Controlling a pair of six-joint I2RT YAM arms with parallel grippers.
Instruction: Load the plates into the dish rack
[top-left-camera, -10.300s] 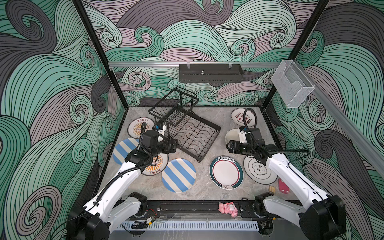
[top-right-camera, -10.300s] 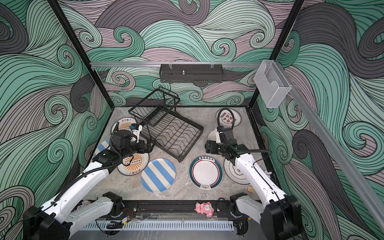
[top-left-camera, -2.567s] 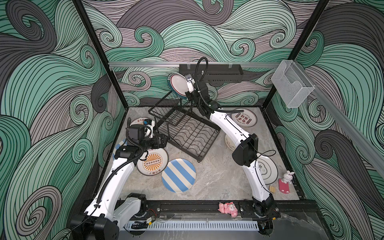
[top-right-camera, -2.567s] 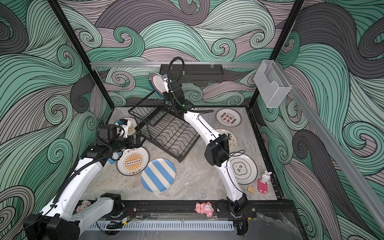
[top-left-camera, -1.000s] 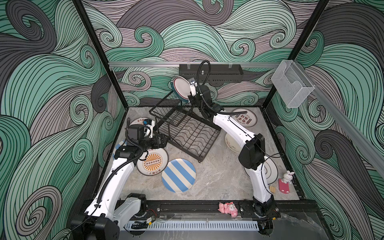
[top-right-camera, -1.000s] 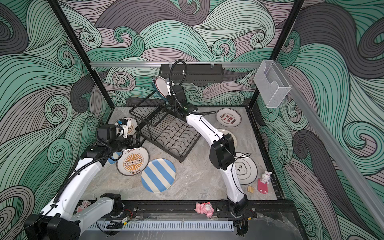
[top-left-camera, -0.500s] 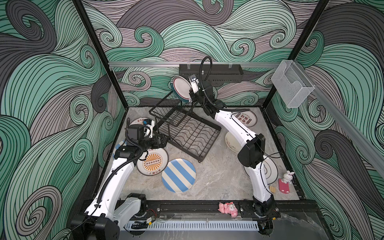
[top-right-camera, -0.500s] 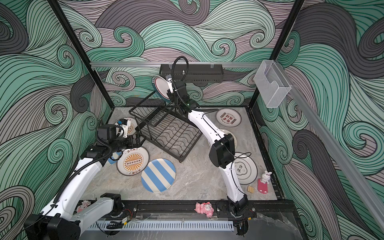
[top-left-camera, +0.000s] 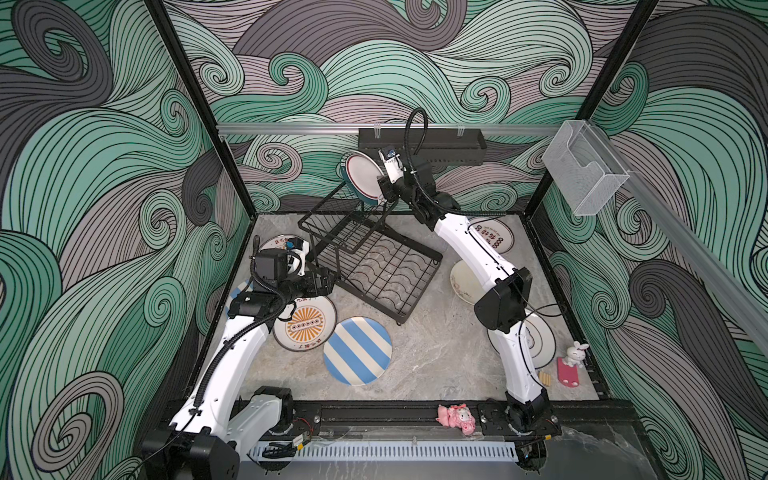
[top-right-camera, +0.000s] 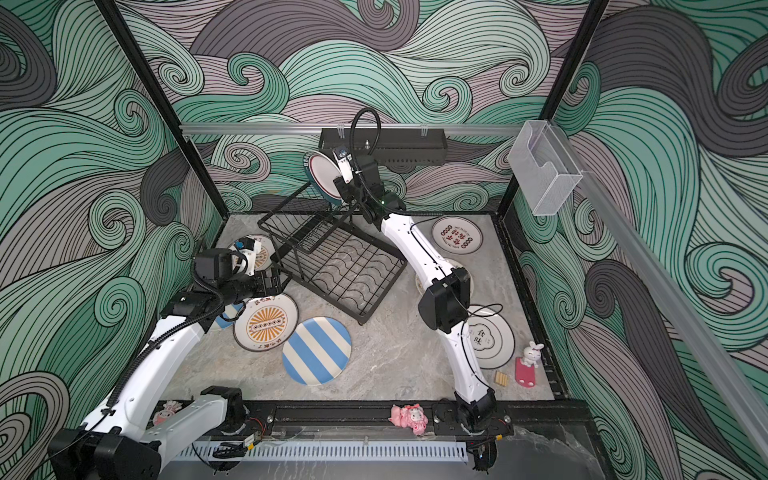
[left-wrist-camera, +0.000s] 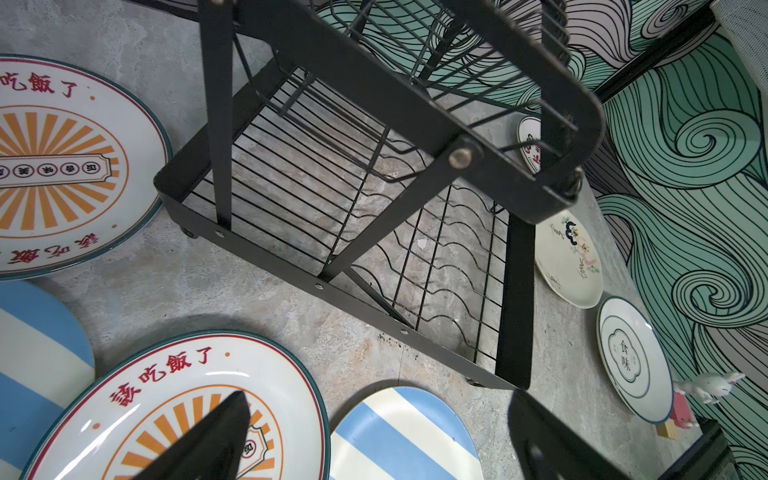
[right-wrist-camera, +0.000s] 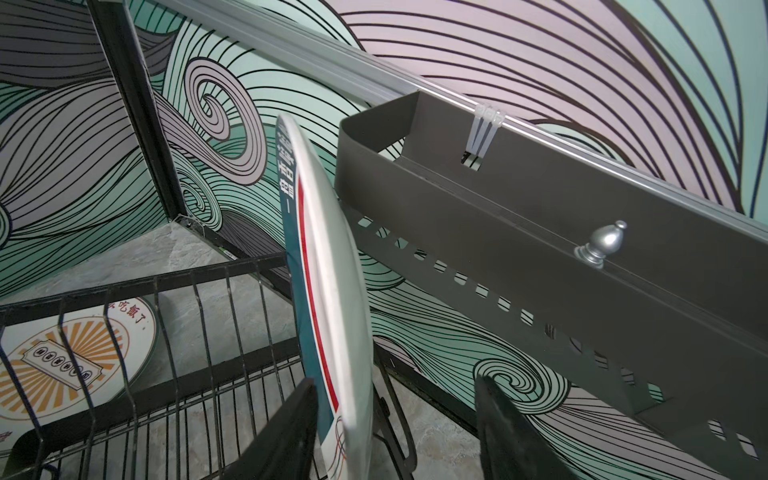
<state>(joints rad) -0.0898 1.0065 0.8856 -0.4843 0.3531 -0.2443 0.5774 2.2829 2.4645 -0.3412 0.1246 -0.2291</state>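
The green-rimmed white plate sits tilted in the raised basket, so next I close my right gripper on its lower edge (right-wrist-camera: 348, 436) and straighten it before backing away.
The black wire dish rack (top-left-camera: 382, 274) (top-right-camera: 345, 270) (left-wrist-camera: 415, 257) stands at the back middle. A green-rimmed white plate (top-left-camera: 361, 176) (top-right-camera: 326, 172) (right-wrist-camera: 328, 291) stands on edge in its raised basket. My right gripper (top-left-camera: 384, 194) (top-right-camera: 344, 189) (right-wrist-camera: 395, 380) is open around the plate's lower edge, one finger close beside it and the other well apart. My left gripper (top-left-camera: 322, 280) (top-right-camera: 272, 282) (left-wrist-camera: 378, 395) hangs open and empty by the rack's left corner, above an orange sunburst plate (top-left-camera: 305, 328) (left-wrist-camera: 174, 415) and a blue striped plate (top-left-camera: 357, 351) (left-wrist-camera: 399, 440).
More plates lie flat: a second sunburst (top-left-camera: 280, 243), a second striped (left-wrist-camera: 33, 353), a red-lettered (top-left-camera: 494, 237), a cream doodle (left-wrist-camera: 569, 257) and a flower-outline one (top-right-camera: 486, 340). A black wall tray (top-left-camera: 449, 143), a clear box (top-left-camera: 582, 174), a bunny figure (top-left-camera: 573, 361) and a pink toy (top-left-camera: 455, 415) are present.
My right gripper's jaws have spread apart from the green-rimmed plate, which now stands in the raised basket. The left arm has stayed where it was.
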